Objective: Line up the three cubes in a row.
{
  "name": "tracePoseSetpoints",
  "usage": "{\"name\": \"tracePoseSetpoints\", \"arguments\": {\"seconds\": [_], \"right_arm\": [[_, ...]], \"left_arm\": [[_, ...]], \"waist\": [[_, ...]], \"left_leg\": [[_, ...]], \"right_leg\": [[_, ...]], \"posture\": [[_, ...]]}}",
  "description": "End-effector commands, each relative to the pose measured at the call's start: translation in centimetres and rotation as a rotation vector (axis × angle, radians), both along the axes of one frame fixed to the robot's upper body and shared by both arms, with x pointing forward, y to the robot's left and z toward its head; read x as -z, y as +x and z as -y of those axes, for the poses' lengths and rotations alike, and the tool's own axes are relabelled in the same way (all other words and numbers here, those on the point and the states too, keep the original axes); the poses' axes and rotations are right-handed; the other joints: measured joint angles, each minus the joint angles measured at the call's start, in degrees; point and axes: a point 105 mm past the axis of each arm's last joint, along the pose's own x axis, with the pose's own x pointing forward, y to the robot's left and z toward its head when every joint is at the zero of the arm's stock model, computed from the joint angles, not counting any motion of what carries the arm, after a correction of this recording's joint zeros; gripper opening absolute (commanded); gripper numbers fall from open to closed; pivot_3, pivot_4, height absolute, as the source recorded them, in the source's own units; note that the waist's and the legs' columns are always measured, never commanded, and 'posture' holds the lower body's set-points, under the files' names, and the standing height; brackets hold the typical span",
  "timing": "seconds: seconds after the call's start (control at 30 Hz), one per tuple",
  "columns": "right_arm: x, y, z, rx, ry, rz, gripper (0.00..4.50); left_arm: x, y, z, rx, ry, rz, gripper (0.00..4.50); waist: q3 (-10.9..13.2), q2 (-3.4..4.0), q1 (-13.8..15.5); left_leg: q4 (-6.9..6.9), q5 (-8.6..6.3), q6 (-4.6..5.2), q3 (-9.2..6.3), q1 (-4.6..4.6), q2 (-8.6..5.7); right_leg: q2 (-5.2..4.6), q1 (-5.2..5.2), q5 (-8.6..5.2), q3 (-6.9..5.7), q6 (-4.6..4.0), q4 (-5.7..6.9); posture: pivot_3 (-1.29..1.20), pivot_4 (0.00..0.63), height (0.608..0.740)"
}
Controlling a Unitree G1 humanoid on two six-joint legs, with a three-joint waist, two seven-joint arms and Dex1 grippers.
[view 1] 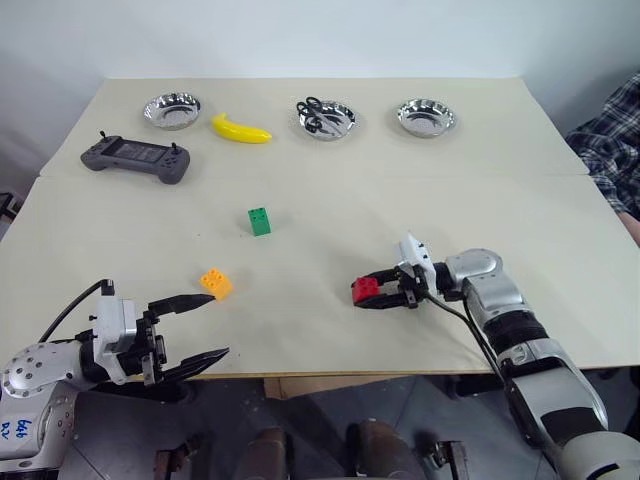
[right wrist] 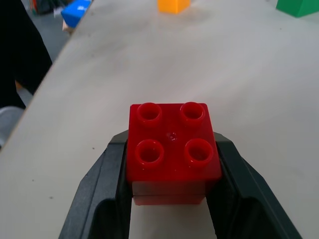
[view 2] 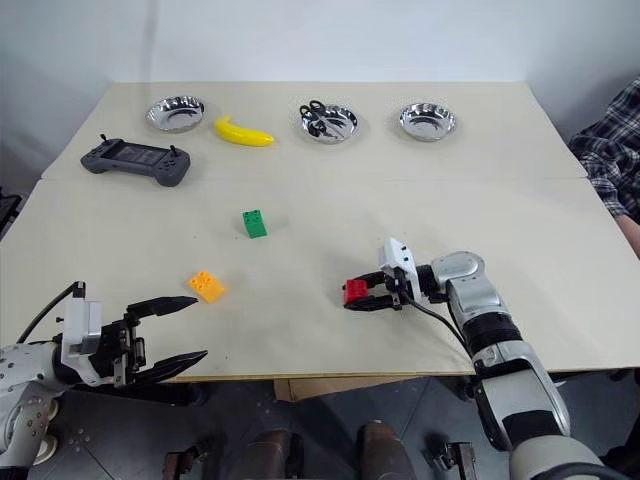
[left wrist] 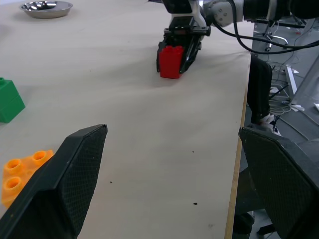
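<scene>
The red cube will be put down on the bare table [view 1: 411,298] under the base of my right gripper, toward the plaid sleeve.
My right gripper [view 1: 385,293] is shut on the red cube [view 1: 365,290], holding it just over the table right of centre near the front; the four studs of the red cube [right wrist: 172,144] sit between the black fingers [right wrist: 102,186]. The green cube [view 1: 259,221] stands in the middle of the table. The orange-yellow cube [view 1: 216,283] lies nearer the front left. My left gripper [view 1: 197,328] hovers open at the front left edge, just short of the orange-yellow cube [left wrist: 20,174], with nothing between its fingers.
Along the back stand three metal bowls [view 1: 172,109] [view 1: 326,119] [view 1: 426,117], the middle one holding scissors. A banana [view 1: 240,129] and a dark game controller [view 1: 135,158] lie at the back left. A person's plaid sleeve [view 1: 610,140] shows at the right.
</scene>
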Motion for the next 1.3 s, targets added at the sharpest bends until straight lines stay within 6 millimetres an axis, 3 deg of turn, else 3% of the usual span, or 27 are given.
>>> {"name": "tracePoseSetpoints", "arguments": {"seconds": [0.03,0.2,0.5,0.83,1.07,1.3], "right_arm": [[-0.4,-0.1,0.9,-0.048,-0.053,0.048,1.53],[-1.6,0.5,3.6,0.011,-0.059,0.093,1.53],[-1.7,-0.2,7.9,0.079,-0.124,0.114,1.53],[-0.8,-1.7,7.1,-0.011,-0.139,0.062,1.53],[0.3,-1.8,6.9,-0.021,-0.153,0.03,1.53],[-0.7,-1.0,6.9,-0.003,-0.128,0.092,3.82]], "left_arm": [[-0.8,-0.4,0.4,0.023,0.002,0.033,4.5],[-1.0,-0.6,0.3,0.015,0.003,0.034,4.5],[-1.4,-0.3,0.7,0.04,0.002,0.044,4.5],[-2.0,0.9,2.4,0.137,-0.002,0.051,4.5],[-2.1,1.0,2.5,0.158,0.007,0.04,4.5],[-2.1,1.1,2.4,0.154,0.012,0.04,4.5]], "waist": [[0.0,0.0,-0.01],[0.0,0.0,0.44],[0.01,0.01,0.22],[0.02,0.03,0.25],[0.02,0.03,0.23],[0.02,0.03,0.17]], "left_leg": [[0.01,0.0,0.0,-0.01,0.0,0.0],[0.06,-0.01,0.02,-0.01,-0.02,-0.01],[0.03,-0.02,0.02,0.0,-0.04,0.0],[0.07,-0.02,0.01,0.0,-0.04,0.01],[0.07,-0.02,0.01,-0.01,-0.04,0.01],[0.15,-0.02,0.01,0.0,-0.04,0.01]], "right_leg": [[0.0,0.0,0.0,-0.01,0.0,0.01],[-0.02,0.01,0.0,-0.01,0.0,0.02],[-0.02,0.0,0.0,-0.02,0.0,-0.01],[-0.02,0.01,0.0,-0.02,0.0,-0.01],[-0.01,0.01,0.0,-0.03,0.0,-0.02],[-0.01,0.04,0.0,-0.02,0.0,-0.01]], "posture": [[0.0,0.15,0.74],[0.0,0.15,0.74],[0.0,0.15,0.74],[0.0,0.15,0.74],[0.0,0.15,0.74],[0.0,0.15,0.74]]}}
